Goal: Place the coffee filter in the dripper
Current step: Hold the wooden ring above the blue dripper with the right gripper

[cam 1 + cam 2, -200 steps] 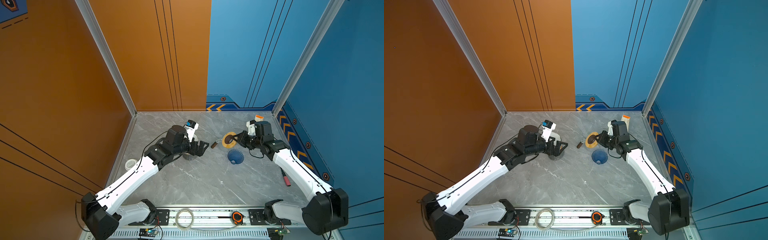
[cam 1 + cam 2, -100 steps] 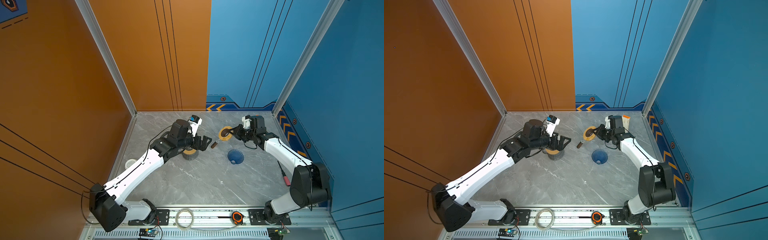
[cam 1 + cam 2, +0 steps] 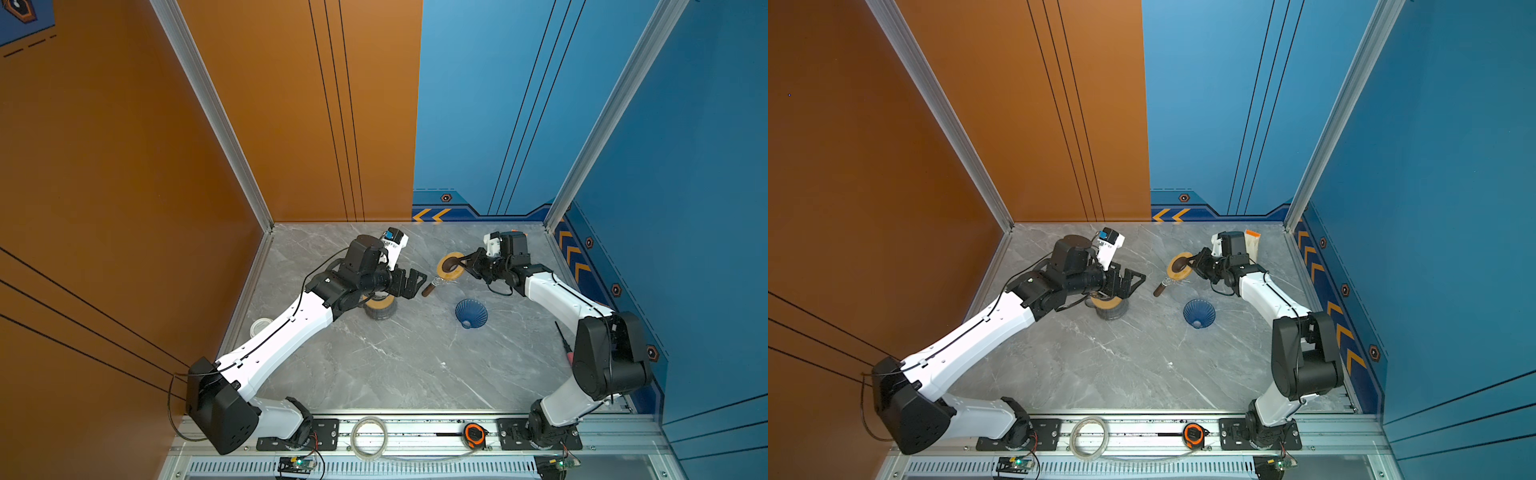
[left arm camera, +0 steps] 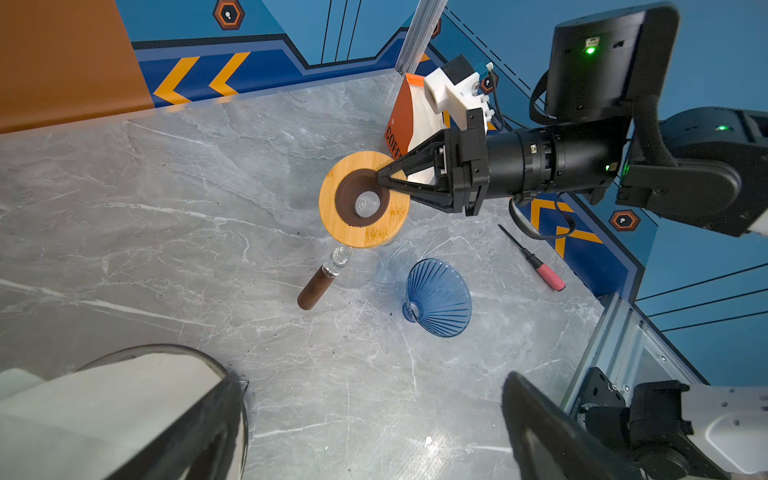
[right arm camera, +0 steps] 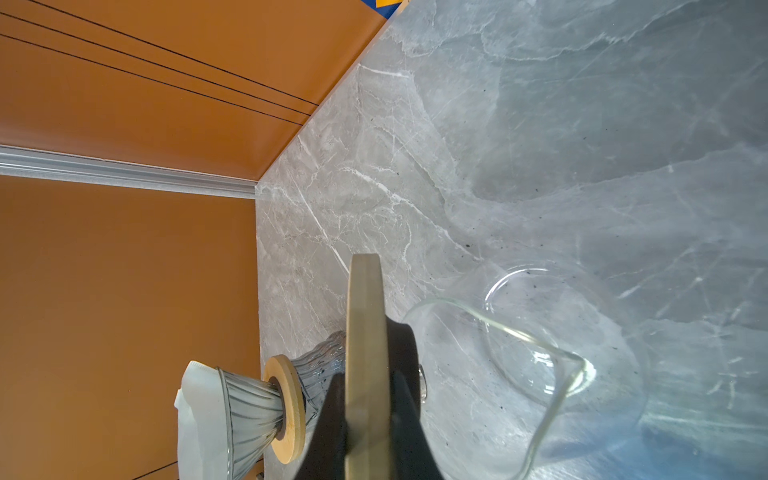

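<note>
My right gripper has the wooden ring, now tilted over the carafe. It will release the ring on the opening of the clear glass carafe (image 3: 456, 269) (image 5: 444, 400).
A white paper coffee filter (image 5: 199, 415) sits in a grey ribbed glass dripper (image 5: 249, 411) with a wooden collar, also seen in both top views (image 3: 378, 307) (image 3: 1111, 309). My left gripper (image 3: 411, 283) (image 3: 1136, 282) (image 4: 374, 436) hangs open just right of that dripper with nothing between its fingers. My right gripper (image 3: 457, 262) (image 3: 1185, 262) (image 4: 380, 178) (image 5: 365, 386) is shut on the edge of a wooden ring (image 4: 374, 237) (image 5: 365, 311), holding it tilted over a clear glass carafe (image 5: 540, 353). A blue ribbed glass cone (image 3: 471, 313) (image 4: 438, 299) stands upright nearby.
The carafe's brown handle (image 3: 428, 289) (image 4: 316, 289) sticks out toward the left gripper. A coffee bag (image 3: 1252, 245) (image 4: 401, 120) stands at the back right. A red-handled screwdriver (image 4: 548, 276) lies by the right wall, a white roll (image 3: 259, 326) by the left wall.
The right gripper has carried the wooden ring a little back and to the left, tilting it. The left gripper has shifted slightly back and right, staying open.
</note>
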Available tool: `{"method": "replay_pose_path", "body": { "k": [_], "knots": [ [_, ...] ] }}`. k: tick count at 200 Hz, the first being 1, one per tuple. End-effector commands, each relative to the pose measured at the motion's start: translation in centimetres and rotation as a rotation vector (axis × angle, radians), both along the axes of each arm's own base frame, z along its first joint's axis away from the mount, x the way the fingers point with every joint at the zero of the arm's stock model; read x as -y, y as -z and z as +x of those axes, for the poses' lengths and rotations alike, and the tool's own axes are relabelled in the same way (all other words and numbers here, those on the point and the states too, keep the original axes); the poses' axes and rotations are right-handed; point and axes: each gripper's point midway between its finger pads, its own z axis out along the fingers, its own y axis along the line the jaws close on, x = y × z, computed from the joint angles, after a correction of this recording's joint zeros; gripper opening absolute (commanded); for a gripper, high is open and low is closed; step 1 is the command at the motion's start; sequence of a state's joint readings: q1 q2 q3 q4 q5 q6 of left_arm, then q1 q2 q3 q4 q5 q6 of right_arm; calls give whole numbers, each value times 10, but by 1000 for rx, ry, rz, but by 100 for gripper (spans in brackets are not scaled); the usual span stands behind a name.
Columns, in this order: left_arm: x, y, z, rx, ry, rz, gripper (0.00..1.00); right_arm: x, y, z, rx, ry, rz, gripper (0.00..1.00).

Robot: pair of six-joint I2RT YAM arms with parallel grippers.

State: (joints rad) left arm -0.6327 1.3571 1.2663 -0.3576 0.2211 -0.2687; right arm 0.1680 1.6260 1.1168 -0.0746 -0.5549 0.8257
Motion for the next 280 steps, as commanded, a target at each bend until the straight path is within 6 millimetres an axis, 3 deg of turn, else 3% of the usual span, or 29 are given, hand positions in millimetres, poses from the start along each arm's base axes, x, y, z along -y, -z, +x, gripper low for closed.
{"method": "replay_pose_path", "body": {
  "k": [1,154,280],
  "knots": [
    [0,-10,1,14,19,-6,98,-3,-17,12,52,-6,35,0],
    [2,-11,1,7,16,-14,98,9,-2,8,30,29,25,4],
    [6,-9,1,-2,19,-16,98,17,16,4,-11,56,15,16]
  ]
}}
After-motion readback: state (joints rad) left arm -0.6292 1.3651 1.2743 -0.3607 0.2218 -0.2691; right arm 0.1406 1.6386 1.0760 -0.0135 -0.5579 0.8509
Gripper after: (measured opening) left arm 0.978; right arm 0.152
